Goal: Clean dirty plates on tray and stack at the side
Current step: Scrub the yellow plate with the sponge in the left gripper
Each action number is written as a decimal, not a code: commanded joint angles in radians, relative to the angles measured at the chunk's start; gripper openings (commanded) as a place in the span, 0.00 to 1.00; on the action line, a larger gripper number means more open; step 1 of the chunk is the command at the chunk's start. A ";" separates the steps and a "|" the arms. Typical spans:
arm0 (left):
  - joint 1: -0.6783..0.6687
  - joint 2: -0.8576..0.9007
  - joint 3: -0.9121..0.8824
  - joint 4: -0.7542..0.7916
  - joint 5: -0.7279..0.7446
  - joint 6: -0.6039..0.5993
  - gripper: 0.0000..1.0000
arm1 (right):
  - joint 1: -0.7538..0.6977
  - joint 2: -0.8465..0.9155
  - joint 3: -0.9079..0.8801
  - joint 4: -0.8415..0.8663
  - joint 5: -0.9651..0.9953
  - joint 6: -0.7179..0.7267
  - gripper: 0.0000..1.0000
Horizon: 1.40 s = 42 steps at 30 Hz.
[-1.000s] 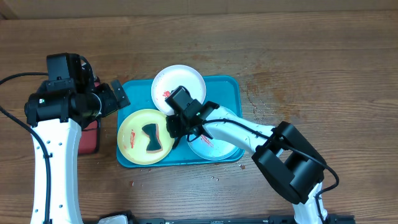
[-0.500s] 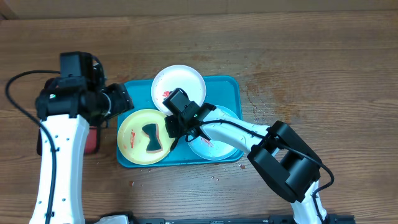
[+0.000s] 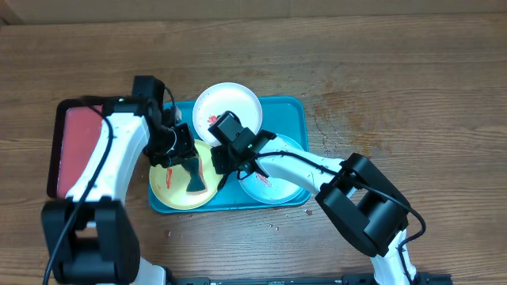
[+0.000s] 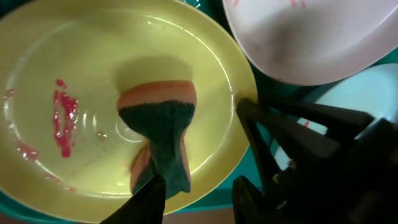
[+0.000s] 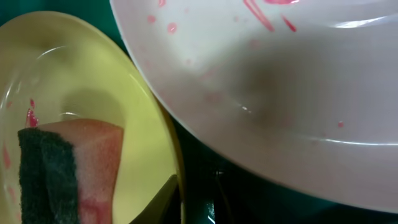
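Next, I center my left gripper and pinch the scrubber's middle (image 4: 163,135) before wiping, because the sponge's near end lies under one finger of that gripper.
On the turquoise tray (image 3: 297,111) lie three dirty plates: a white one (image 3: 234,103) at the back, a yellow-green one (image 3: 168,186) front left and a pale mint one (image 3: 277,186) front right. An orange sponge (image 3: 192,176) with a dark green scrubber lies in the yellow-green plate (image 4: 93,74) beside red smears (image 4: 62,118). My left gripper (image 3: 186,158) hovers open over the sponge's (image 4: 158,137) near end, one finger beside it. My right gripper (image 3: 222,162) is shut on the yellow-green plate's (image 5: 74,74) right rim, one finger inside and one outside. The white plate (image 5: 298,93) overhangs that rim.
A smaller red tray (image 3: 75,142) with a dark rim sits left of the turquoise tray. My left arm crosses it toward the plates. The wooden table (image 3: 396,79) shows faint stains (image 3: 333,119) to the right of the tray and crumbs near its front edge.
My left arm has swung right from beside the tray to over the yellow-green plate, uncovering the red tray, and its jaws have narrowed. The right gripper has tightened on the plate's rim.
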 commanded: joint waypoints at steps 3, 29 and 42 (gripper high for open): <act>-0.010 0.085 -0.010 -0.003 0.039 0.069 0.40 | -0.022 0.018 0.019 -0.002 0.002 -0.002 0.19; -0.045 0.126 -0.037 -0.005 -0.025 0.041 0.61 | -0.018 0.018 0.019 -0.020 -0.087 -0.002 0.15; -0.048 0.126 -0.165 0.160 -0.025 -0.004 0.27 | -0.018 0.018 0.019 -0.018 -0.080 -0.002 0.10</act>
